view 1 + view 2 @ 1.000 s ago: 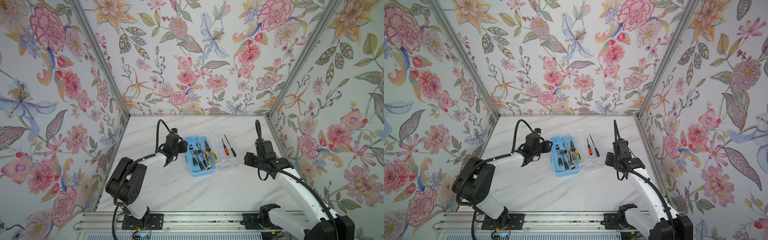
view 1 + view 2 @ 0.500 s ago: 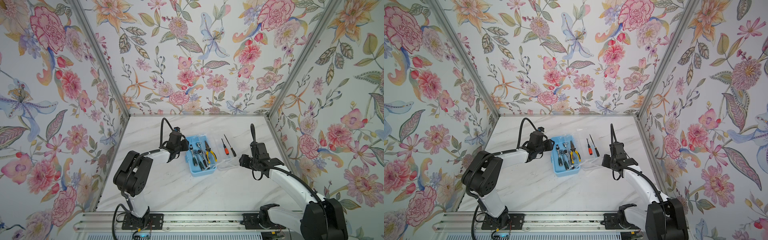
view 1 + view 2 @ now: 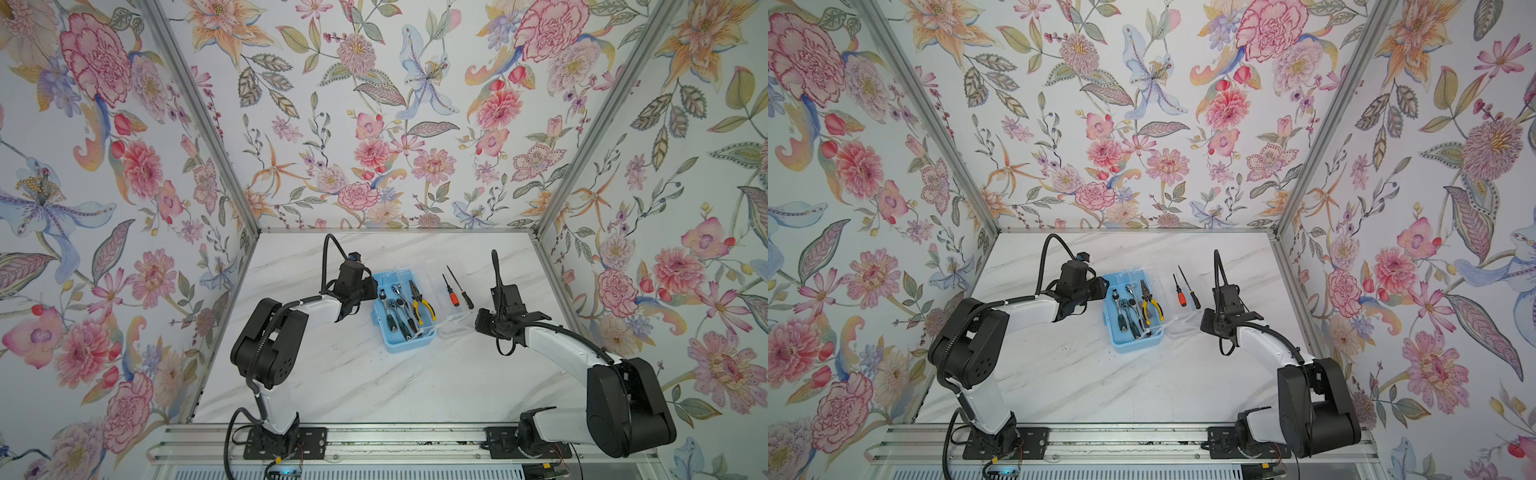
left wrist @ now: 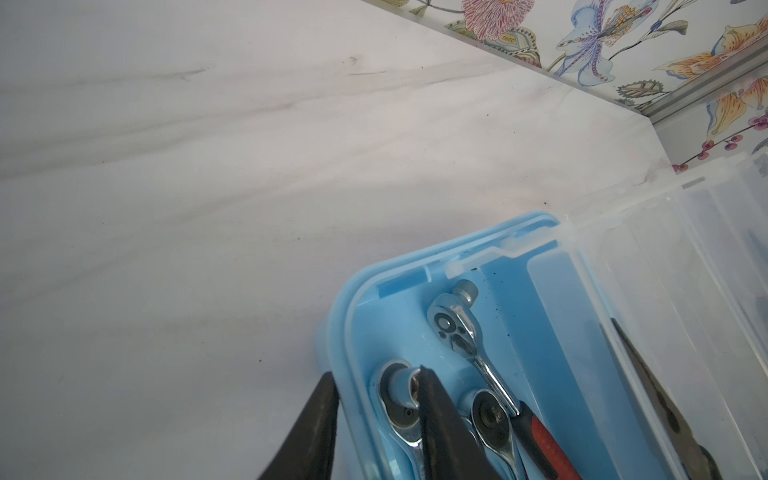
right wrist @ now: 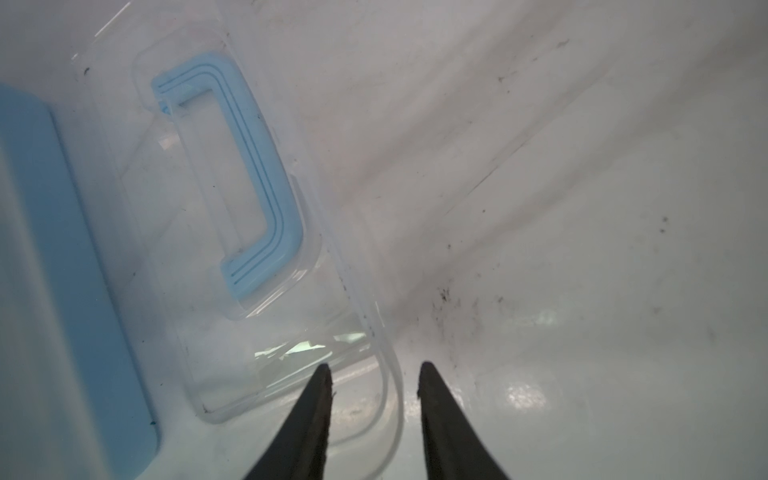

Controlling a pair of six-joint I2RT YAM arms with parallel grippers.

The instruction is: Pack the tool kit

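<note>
The tool kit sits at a slant, with my right gripper at the lid's corner. Next, I straighten the tool kit, then take the lid's long edge [image 5: 357,276] before closing.
The tool kit [image 3: 409,343] [image 3: 1136,344] is a light-blue box, open on the marble table. Chrome ratchets [image 3: 390,309] [image 4: 453,324] and yellow-handled pliers [image 3: 420,304] lie in it. Its transparent lid [image 3: 451,318] [image 5: 266,332] lies folded open to the right, its blue handle [image 5: 257,174] showing through. An orange screwdriver [image 3: 453,293] and a black screwdriver [image 3: 462,290] lie at the lid's far part. My left gripper [image 3: 376,291] [image 4: 375,371] is open astride the box's left wall, one finger inside against a ratchet head. My right gripper [image 3: 478,322] [image 5: 376,365] is open astride the lid's near right corner rim.
Flowered walls [image 3: 374,124] close in the table on three sides. A metal rail [image 3: 395,440] with both arm bases runs along the front edge. Bare marble [image 3: 374,382] lies in front of the box.
Both arms have drawn in towards the box. The left gripper has reached its left wall and the right gripper the lid's corner. Both pairs of jaws have narrowed.
</note>
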